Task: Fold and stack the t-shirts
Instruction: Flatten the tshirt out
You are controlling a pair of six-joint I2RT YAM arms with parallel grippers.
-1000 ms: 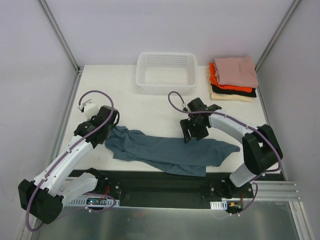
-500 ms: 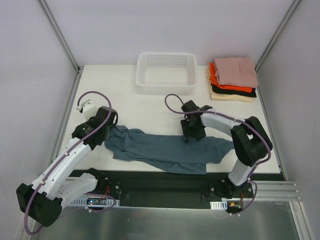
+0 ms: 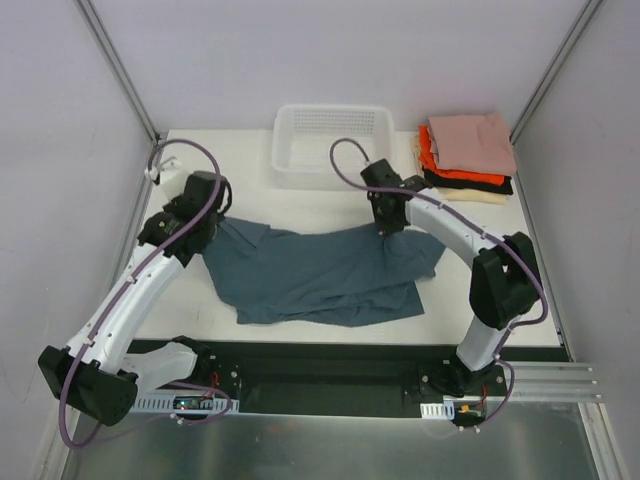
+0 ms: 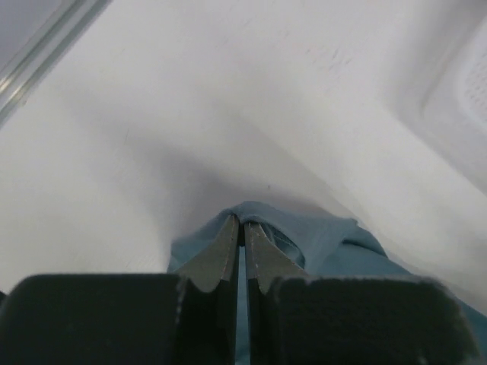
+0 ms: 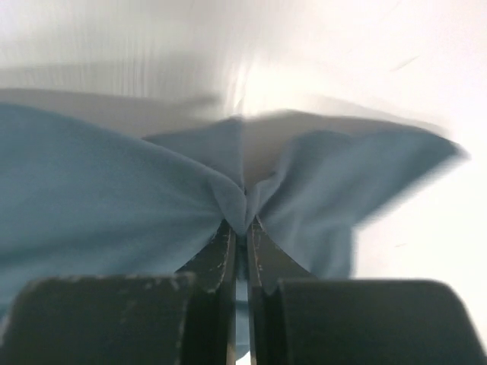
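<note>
Next, I draw the t-shirt corner nearer with my left gripper while my right gripper takes the t-shirt's near edge (image 3: 352, 321) to spread it, as the t-shirt bunches at my right gripper.
A slate blue-grey t-shirt (image 3: 320, 275) lies stretched across the middle of the white table (image 3: 250, 200). My left gripper (image 3: 205, 228) is shut on its left upper corner; the left wrist view shows the blue cloth (image 4: 304, 236) pinched at the fingertips of that gripper (image 4: 242, 222). My right gripper (image 3: 388, 228) is shut on the shirt's right upper edge, and in the right wrist view the fabric (image 5: 91, 198) bunches at that gripper's (image 5: 245, 226) tips. A stack of folded t-shirts (image 3: 465, 160), dusty pink on top of orange-red, black and cream, sits at the back right corner.
A white plastic mesh basket (image 3: 332, 145) stands at the back centre, just behind my right gripper. Metal frame posts run along both sides of the table. The arm bases sit on a black rail at the near edge.
The right gripper shut on the shirt. Both arms moved toward the back of the table, pulling the shirt's upper edge with them and spreading the cloth further from front to back.
</note>
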